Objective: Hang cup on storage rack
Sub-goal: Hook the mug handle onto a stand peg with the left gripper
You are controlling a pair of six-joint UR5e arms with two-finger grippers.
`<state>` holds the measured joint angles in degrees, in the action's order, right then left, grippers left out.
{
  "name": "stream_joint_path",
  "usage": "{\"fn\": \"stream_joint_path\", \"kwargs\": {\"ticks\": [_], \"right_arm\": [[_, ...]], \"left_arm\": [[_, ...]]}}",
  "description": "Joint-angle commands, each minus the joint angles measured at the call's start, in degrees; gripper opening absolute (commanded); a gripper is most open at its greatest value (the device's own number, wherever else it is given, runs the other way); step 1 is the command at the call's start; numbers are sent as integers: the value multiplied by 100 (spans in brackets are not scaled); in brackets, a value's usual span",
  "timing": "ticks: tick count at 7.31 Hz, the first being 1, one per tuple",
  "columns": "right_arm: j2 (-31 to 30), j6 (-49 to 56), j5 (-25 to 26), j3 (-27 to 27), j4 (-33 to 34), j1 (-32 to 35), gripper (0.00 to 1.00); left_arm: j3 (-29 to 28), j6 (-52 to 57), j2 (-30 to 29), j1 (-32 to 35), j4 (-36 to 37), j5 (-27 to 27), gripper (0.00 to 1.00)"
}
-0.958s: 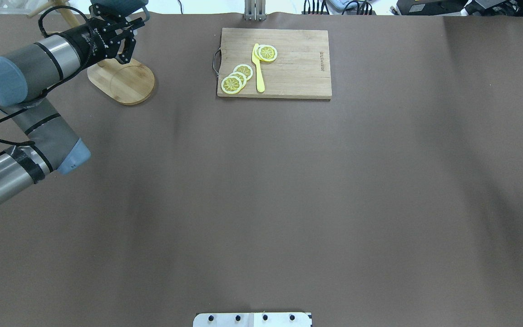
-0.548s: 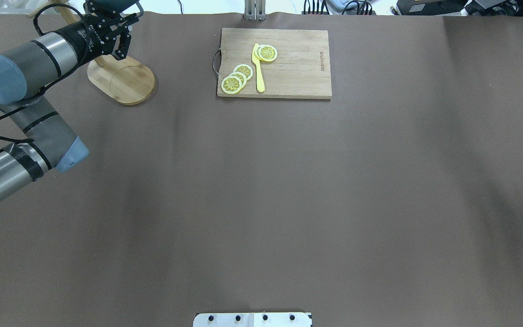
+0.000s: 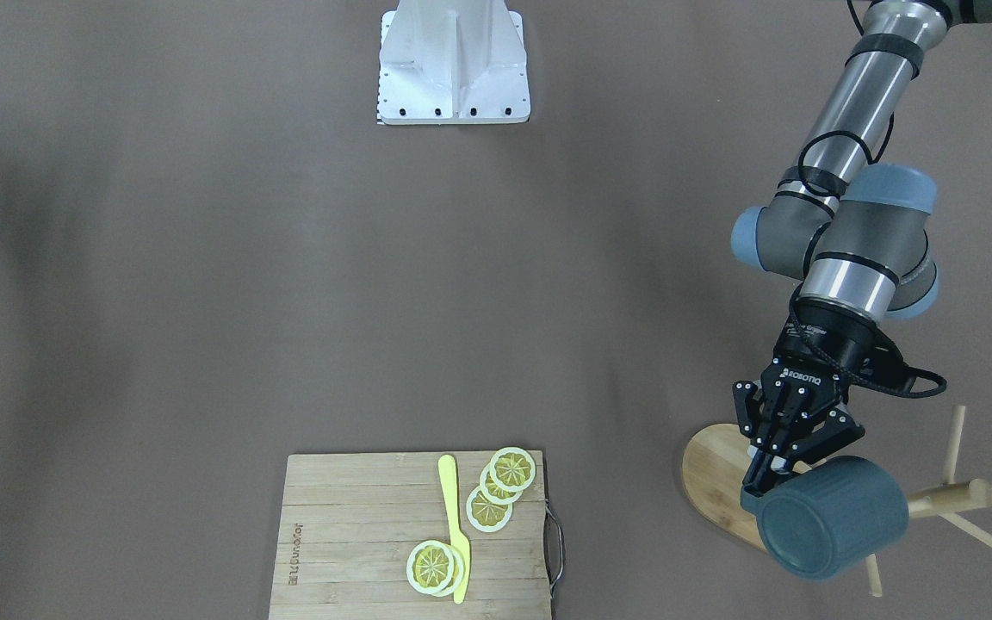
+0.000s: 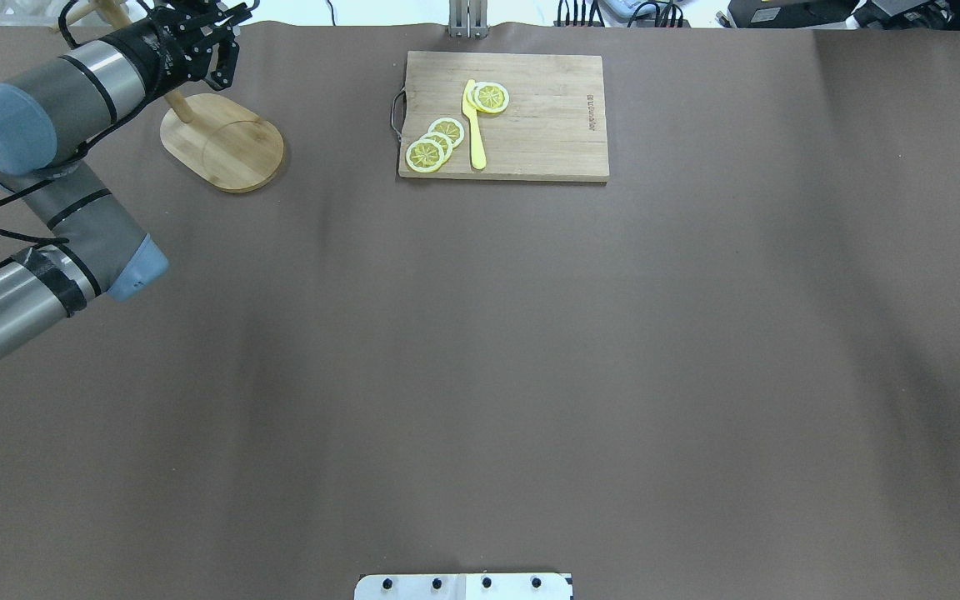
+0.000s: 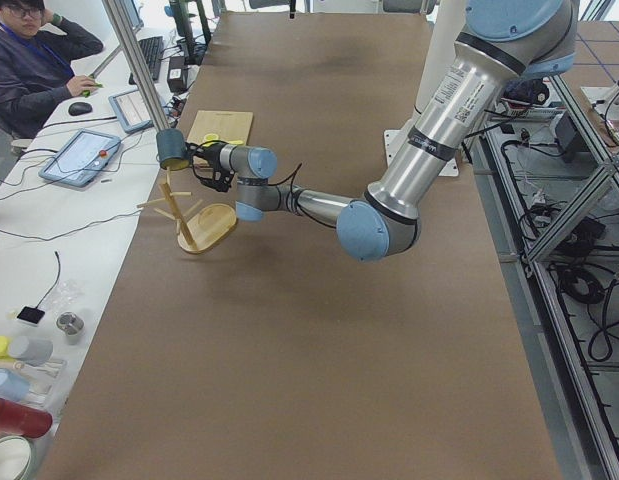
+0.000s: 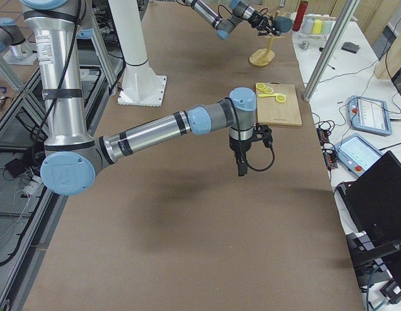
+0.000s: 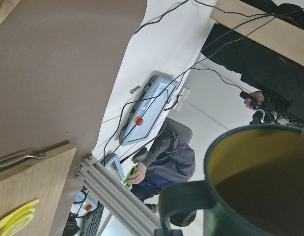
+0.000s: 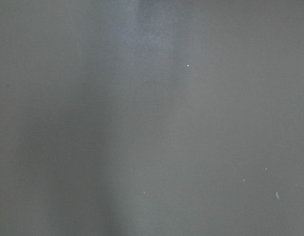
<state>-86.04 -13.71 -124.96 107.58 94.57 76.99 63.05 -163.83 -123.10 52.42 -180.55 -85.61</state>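
Observation:
The robot's left gripper needs to release the cup on a peg (image 3: 872,506) beside the thick post of the storage rack.
The dark slate-blue cup (image 3: 832,517) lies on its side in the air, its bottom toward the front-facing camera. My left gripper (image 3: 763,484) is shut on its handle and holds it over the far part of the bamboo storage rack (image 3: 713,482), just beside the pegs (image 3: 952,495). The left wrist view shows the cup's yellow-olive inside (image 7: 260,187) and its loop handle (image 7: 186,201), which is free of any peg. In the overhead view the left gripper (image 4: 223,29) is at the top edge above the rack's base (image 4: 222,142), and the cup is cut off. My right gripper (image 6: 241,165) hangs over bare table; I cannot tell its state.
A wooden cutting board (image 4: 530,125) with lemon slices (image 4: 434,143) and a yellow knife (image 4: 473,125) lies at the far middle of the table. An operator (image 5: 34,60) sits beyond the table's far edge. The robot's base plate (image 3: 453,60) is on the near side.
My left gripper has carried the cup farther toward the table's far edge and higher, over the rack's post. The cup has left the overhead view's top edge.

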Motion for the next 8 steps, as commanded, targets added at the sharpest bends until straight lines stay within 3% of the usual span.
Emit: {"fn": "stream_joint_path", "kwargs": {"ticks": [1, 6, 8], "right_arm": [[0, 9, 7, 0, 0, 0, 100], [0, 9, -2, 0, 0, 0, 100], [-9, 9, 7, 0, 0, 0, 100]], "left_arm": [[-187, 0, -3, 84, -32, -26, 0], [-266, -26, 120, 119, -287, -211, 0], [-512, -157, 189, 119, -716, -272, 0]]}}
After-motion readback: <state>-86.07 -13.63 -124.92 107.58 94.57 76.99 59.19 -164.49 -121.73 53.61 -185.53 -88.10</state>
